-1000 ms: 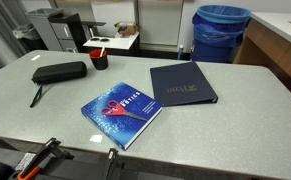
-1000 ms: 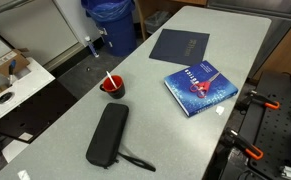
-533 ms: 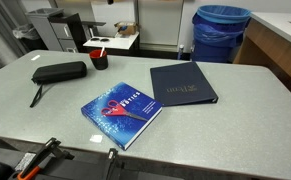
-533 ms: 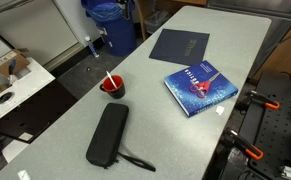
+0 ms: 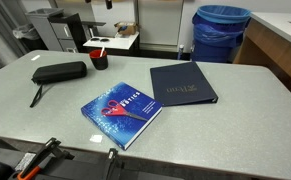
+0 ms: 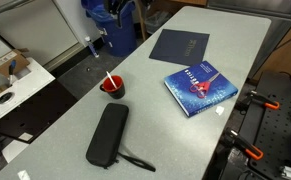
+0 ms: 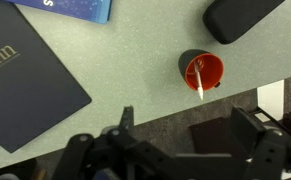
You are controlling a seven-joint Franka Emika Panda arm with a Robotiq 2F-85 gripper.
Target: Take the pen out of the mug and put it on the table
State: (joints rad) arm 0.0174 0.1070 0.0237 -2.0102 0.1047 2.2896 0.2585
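I need to close my gripper on the white end of the pen (image 5: 103, 50) (image 7: 201, 95), where it pokes out over the rim of the mug.
A mug (image 7: 202, 68), red inside and dark outside, stands near the table edge. It also shows in both exterior views (image 5: 100, 58) (image 6: 112, 86). A white pen (image 7: 196, 80) leans in it, its end sticking out over the rim (image 6: 109, 79). In the wrist view my gripper (image 7: 190, 135) is a dark blur at the bottom. It is high above the table, off the table edge from the mug, with its fingers spread wide and nothing between them. It shows in both exterior views.
A black pouch (image 5: 60, 72) (image 6: 108, 134) lies beside the mug. A blue book (image 5: 122, 110) (image 6: 200, 86) and a dark navy folder (image 5: 182, 84) (image 6: 180, 44) lie further along the grey table (image 5: 45, 110). A blue bin (image 5: 221, 30) stands beyond the table.
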